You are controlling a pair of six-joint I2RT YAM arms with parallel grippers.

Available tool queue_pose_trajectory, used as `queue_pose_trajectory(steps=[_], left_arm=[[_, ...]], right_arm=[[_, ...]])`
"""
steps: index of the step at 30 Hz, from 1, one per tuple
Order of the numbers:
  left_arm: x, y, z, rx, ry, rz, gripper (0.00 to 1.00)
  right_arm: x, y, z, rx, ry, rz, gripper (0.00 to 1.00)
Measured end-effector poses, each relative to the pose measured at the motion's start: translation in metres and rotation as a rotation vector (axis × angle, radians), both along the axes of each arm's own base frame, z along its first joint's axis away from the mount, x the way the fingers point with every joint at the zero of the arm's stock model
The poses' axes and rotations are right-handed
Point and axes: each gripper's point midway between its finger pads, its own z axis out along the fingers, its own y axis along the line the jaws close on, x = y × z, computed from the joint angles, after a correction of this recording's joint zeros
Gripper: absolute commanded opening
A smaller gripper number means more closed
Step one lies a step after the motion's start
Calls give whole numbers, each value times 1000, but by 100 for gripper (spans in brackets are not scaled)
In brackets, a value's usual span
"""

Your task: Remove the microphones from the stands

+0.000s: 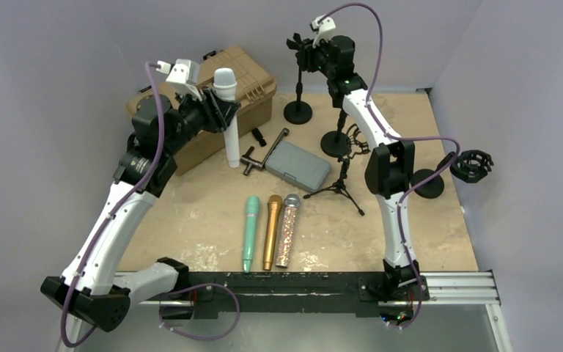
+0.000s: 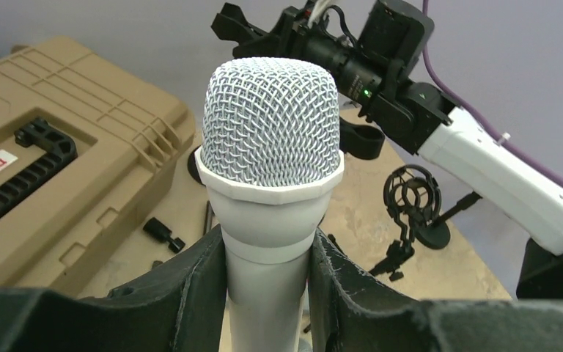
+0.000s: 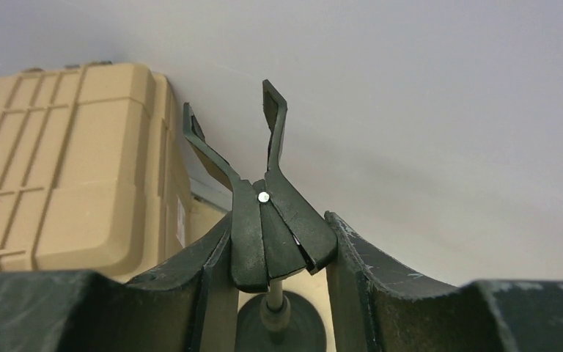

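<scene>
I need to release the white-grey microphone with my left gripper on the table [image 1: 234, 224] beside the green microphone, opposite the gold one.
The microphone [image 1: 226, 103], white-grey with a mesh head [image 2: 271, 139], stands upright in the air in front of the tan case. My left gripper [image 1: 222, 111] is shut on its body just below the head [image 2: 267, 257]. It is apart from the stand [image 1: 298, 110], a black pole on a round base at the back of the table. My right gripper [image 1: 302, 53] is shut on the handles of the stand's black clip [image 3: 264, 198], at the pole's top. The clip's prongs are spread and hold nothing. The round base [image 3: 282, 323] shows below, between my fingers.
A tan hard case [image 1: 253, 77] sits at the back left. A grey box [image 1: 297, 165] and a T-shaped tool [image 1: 260, 155] lie mid-table, with a small tripod [image 1: 341, 183] beside them. Green [image 1: 251, 231], gold [image 1: 272, 231] and glitter [image 1: 287, 229] microphones lie in front. A shock-mount stand [image 1: 473, 165] is at the right.
</scene>
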Motion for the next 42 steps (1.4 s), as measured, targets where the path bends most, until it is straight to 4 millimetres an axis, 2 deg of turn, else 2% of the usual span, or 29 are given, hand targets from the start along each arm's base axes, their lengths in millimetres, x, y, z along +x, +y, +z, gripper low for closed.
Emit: queue_pose_trajectory(steps=[2,6,9,13,17,21,26,30,32,34,36,38,42], left_arm=[[-9,1,-6,2,6,-15,0],[-21,3,-24,14,20,-33,0],[-20,2,-41,25,47,-34,0],[-17,1,-73,51,105,-34,0],[-15,1,-99,83,151,-35,0],[-12,-1,-120,99,193,-36,0],[-9,-8,-142,138,248,-40,0],[-12,-8,-165,168,319,-34,0],[-16,-4,-182,184,362,-22,0],[-22,-1,-202,202,412,-15,0],[-30,4,-226,220,476,-3,0],[-39,10,-249,241,537,12,0],[-59,22,-292,273,656,44,0]], right_arm=[[-1,0,-8,-20,20,-13,0],[-2,-5,-45,-76,96,-48,0],[-4,-9,-69,-103,148,-66,0],[-2,-9,-91,-121,188,-76,0],[-1,-9,-91,-121,187,-83,17],[-2,-9,-90,-125,191,-94,44],[-8,-10,-88,-136,218,-99,73],[-21,-18,-107,-184,315,-108,87],[-25,-19,-109,-191,338,-104,89],[-31,-19,-102,-190,349,-98,90],[-39,-20,-85,-177,341,-91,91],[-48,-22,-60,-158,319,-90,92],[-80,-26,14,-64,236,-75,94]])
